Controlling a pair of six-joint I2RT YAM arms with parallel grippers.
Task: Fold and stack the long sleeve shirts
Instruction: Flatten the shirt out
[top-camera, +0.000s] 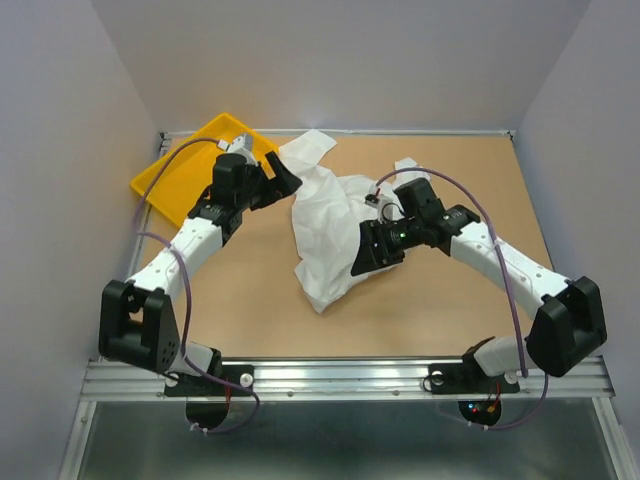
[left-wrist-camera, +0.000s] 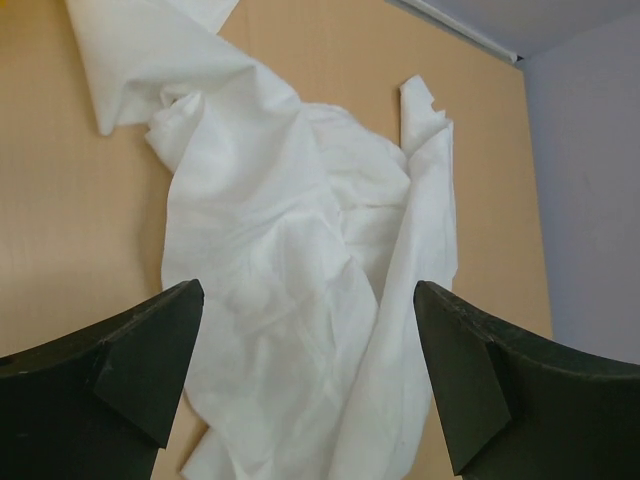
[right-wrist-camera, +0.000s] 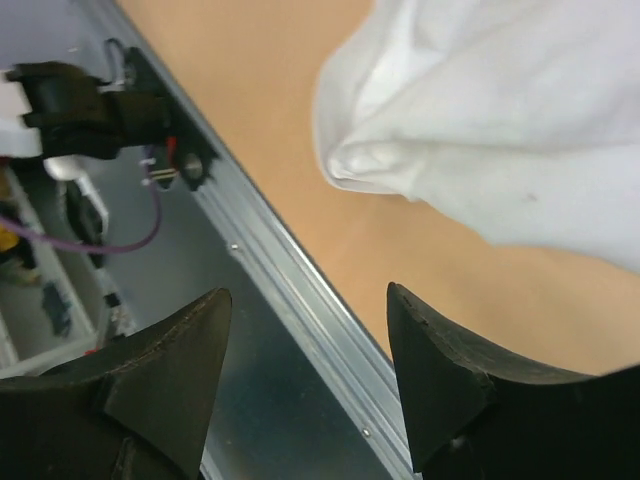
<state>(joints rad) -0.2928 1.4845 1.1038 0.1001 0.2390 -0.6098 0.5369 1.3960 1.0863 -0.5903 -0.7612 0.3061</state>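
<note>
My left gripper needs to next move to the white shirt's small side corner (top-camera: 300, 265) (left-wrist-camera: 200, 458), on the yellow tray's side toward the near rail, and close there.
One white long sleeve shirt (top-camera: 325, 215) lies crumpled in the middle of the table, with a sleeve or flap reaching toward the back edge. My left gripper (top-camera: 283, 178) hovers at the shirt's left side, beside the tray. In the left wrist view it (left-wrist-camera: 308, 290) is open wide, looking down on the rumpled cloth (left-wrist-camera: 280, 230), with nothing between its fingers. My right gripper (top-camera: 363, 262) sits above the shirt's right side, pointing toward the near edge. Its wrist view shows it (right-wrist-camera: 308, 290) open and empty, with a fold of the shirt (right-wrist-camera: 500, 110) ahead of it.
A yellow plastic tray (top-camera: 170, 180) lies tilted at the back left corner, partly under the left arm. A metal rail (top-camera: 350, 375) runs along the near table edge and shows again in the right wrist view (right-wrist-camera: 290, 275). Grey walls enclose three sides.
</note>
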